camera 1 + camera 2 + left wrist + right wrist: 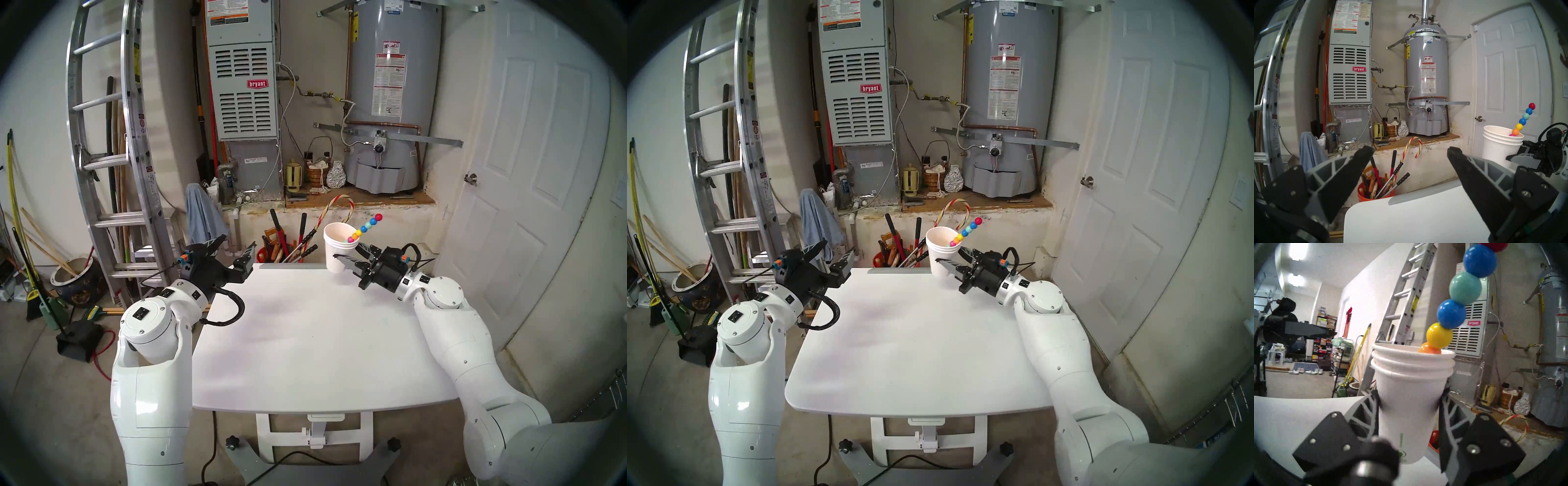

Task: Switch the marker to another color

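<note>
Next, my right gripper lets go of the cup stack near the white table's middle (292, 326), straight in front of the orange bucket.
The marker (365, 228), a stick of round coloured beads with a red bead on top, leans out of a stack of white paper cups (337, 249). My right gripper (349, 254) is shut on the cup stack at the table's far right, holding it upright; whether the stack's base touches the table I cannot tell. The right wrist view shows the cups (1410, 395) between the fingers (1371, 405) and the marker (1452, 310) rising up-right. My left gripper (235, 246) is open and empty above the table's far left corner. The left wrist view shows the marker (1524, 120) and cups (1498, 146) at the right.
The white table (305, 339) carries nothing else. Behind its far edge stands an orange bucket (1373, 195) of tools with a red-and-white candy cane (336, 210). A ladder (108, 169) stands left, a water heater (390, 101) behind, a door (543, 169) right.
</note>
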